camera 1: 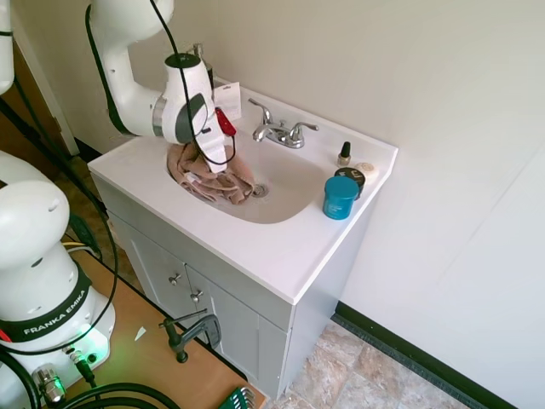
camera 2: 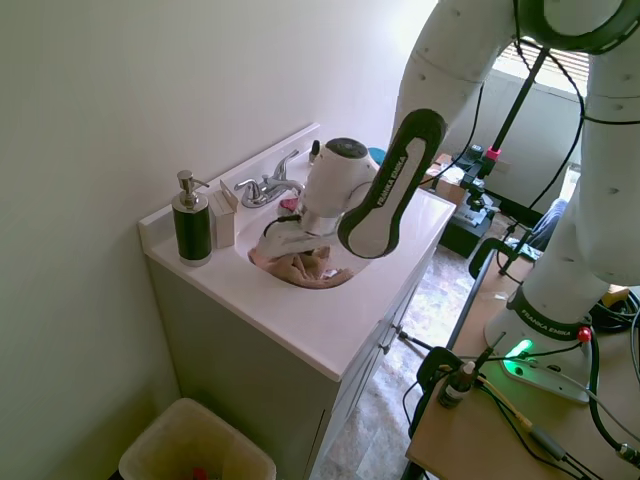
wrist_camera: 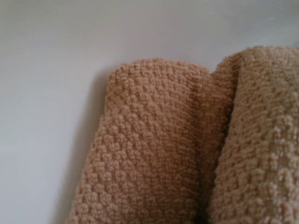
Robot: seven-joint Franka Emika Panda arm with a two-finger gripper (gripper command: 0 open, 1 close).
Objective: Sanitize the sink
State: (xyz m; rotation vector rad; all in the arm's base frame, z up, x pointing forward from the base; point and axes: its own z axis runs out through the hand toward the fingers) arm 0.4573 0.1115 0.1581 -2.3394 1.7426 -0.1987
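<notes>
My gripper is going to let go of the cloth on the sink's rim at the end (camera 1: 134,150) that is opposite the blue jar.
The white sink (camera 1: 281,256) has an oval basin (camera 1: 289,200), a chrome drain (camera 1: 260,190) and a two-handle faucet (camera 1: 279,129) at its back. A crumpled pinkish-tan cloth (camera 1: 213,181) lies in the basin's left half, reaching up its side wall. My gripper (camera 1: 220,170) points down into the basin and is shut on the cloth, which bunches up around its tip. From the other side, the gripper (camera 2: 290,245) sits low over the cloth (camera 2: 300,265), just in front of the faucet (camera 2: 265,187). Close up, the wrist view shows knobbly cloth folds (wrist_camera: 154,149) against white porcelain.
A blue jar (camera 1: 341,198), a dark-lidded tin (camera 1: 351,176) and a small dark bottle (camera 1: 345,154) stand on the rim's right back corner. A dark soap dispenser (camera 2: 190,222) and a white box (camera 2: 222,215) stand at the opposite corner. Walls close in behind; a bin (camera 2: 195,445) sits below.
</notes>
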